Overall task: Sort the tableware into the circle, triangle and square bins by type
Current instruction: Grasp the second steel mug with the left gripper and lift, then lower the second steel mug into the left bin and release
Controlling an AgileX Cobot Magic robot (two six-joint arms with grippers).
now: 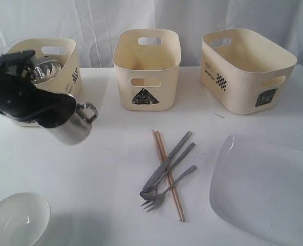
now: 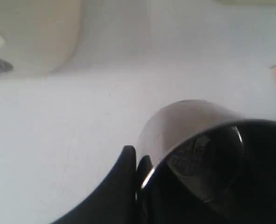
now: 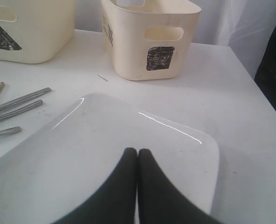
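Observation:
I should open my left gripper to release the steel mug in the circle bin (image 1: 38, 74), where it will be among the other pieces of steel ware.
My left gripper (image 2: 137, 161) is shut on the rim of a steel mug (image 2: 194, 140), one finger inside and one outside. That mug (image 1: 72, 128) hangs tilted above the table in front of the left bin (image 1: 64, 54), which holds other steel ware (image 1: 46, 69). The knife, fork and spoon (image 1: 167, 166) lie crossed over the tan chopsticks (image 1: 168, 174) at the table's middle. A white bowl (image 1: 16, 220) sits at the front left. My right gripper (image 3: 137, 151) is shut and empty over the large white plate (image 3: 105, 144), seen at the front right (image 1: 266, 189).
The triangle bin (image 1: 146, 69) stands at the back centre and the square bin (image 1: 246, 69) at the back right; both show no contents. The square bin (image 3: 149, 37) is just beyond the plate. The left arm (image 1: 23, 100) covers part of the left bin.

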